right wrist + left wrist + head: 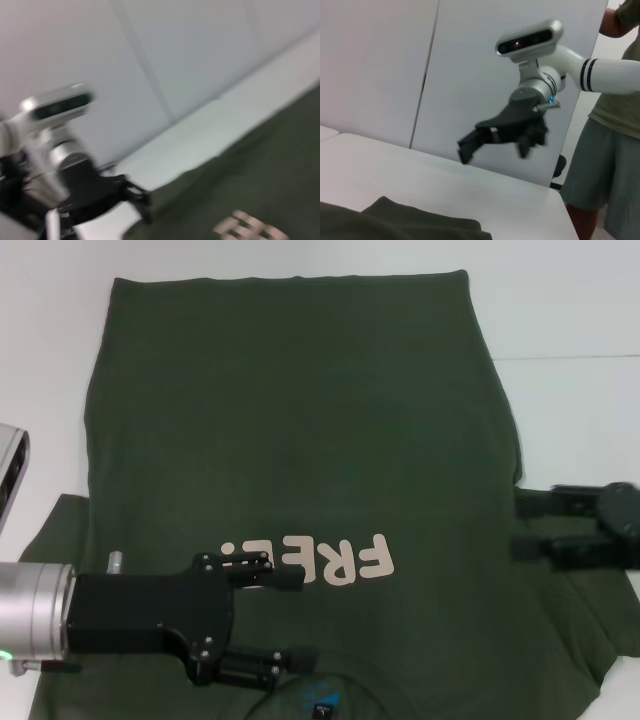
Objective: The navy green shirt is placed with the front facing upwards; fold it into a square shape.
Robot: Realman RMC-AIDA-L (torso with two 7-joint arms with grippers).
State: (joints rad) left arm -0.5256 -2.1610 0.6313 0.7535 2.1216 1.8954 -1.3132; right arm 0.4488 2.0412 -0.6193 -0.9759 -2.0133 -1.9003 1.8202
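Observation:
The navy green shirt's sleeve on the letter F's side is next for my right gripper, which should go there and close on the sleeve's open edge [635, 620].
The navy green shirt [300, 420] lies spread flat and front up on the white table [570, 310], collar toward me. Its pale "FREE!" letters [340, 558] sit low in the head view, with the blue neck label [322, 705] at the near edge. My left gripper [305, 618] is open over the chest, just beside the letters and above the collar. My right gripper [517, 524] is open at the shirt's right side near the sleeve. In the left wrist view the right gripper [495, 145] hovers above the table, off the cloth [395, 220].
White table [470, 190] surrounds the shirt, with more bare surface on the right. A person in an olive shirt and grey shorts [610, 125] stands beyond the table's edge. White wall panels [380, 65] rise behind the table.

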